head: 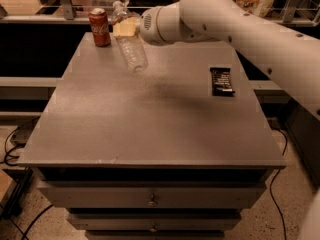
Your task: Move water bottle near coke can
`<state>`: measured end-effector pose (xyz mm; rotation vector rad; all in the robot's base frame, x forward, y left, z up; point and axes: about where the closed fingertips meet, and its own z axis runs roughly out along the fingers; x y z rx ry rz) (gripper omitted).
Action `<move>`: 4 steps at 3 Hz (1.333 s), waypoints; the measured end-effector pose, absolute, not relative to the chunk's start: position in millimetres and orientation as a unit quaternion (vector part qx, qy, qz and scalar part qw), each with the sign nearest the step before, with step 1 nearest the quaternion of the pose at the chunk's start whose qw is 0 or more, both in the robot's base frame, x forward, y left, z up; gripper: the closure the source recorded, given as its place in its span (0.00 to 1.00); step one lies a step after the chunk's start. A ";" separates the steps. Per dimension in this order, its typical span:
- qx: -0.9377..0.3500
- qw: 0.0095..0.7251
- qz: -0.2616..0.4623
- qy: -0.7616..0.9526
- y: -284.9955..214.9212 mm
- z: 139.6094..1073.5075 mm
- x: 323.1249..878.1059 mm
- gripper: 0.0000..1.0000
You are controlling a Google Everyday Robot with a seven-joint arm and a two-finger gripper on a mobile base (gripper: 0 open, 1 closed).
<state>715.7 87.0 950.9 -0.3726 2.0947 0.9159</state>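
Note:
The water bottle, now hanging tilted above the table, will be set down by my gripper on the grey table [128, 73] next to the coke can, a little nearer the drawers.
The coke can [99, 27] is a small red can with a silver top, standing upright at the far left corner of the grey table [150, 114]. The water bottle [131, 51] is clear, ribbed plastic and hangs tilted above the table just right of the can, its upper part hidden by the gripper. My gripper [125, 28] has pale yellow fingers and is shut on the bottle near its upper end. My white arm reaches in from the right.
A dark snack bar [221, 80] lies on the right side of the table. Drawers [150, 199] front the table below its near edge. Cables lie on the floor at the left. Railings and clutter stand behind the far edge.

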 end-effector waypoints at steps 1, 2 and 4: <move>-0.093 0.393 0.353 0.844 92.9 940.2 745.7 1.00; -0.095 0.392 0.356 0.843 94.2 940.8 743.3 1.00; -0.025 0.369 0.355 0.859 89.2 903.1 772.3 1.00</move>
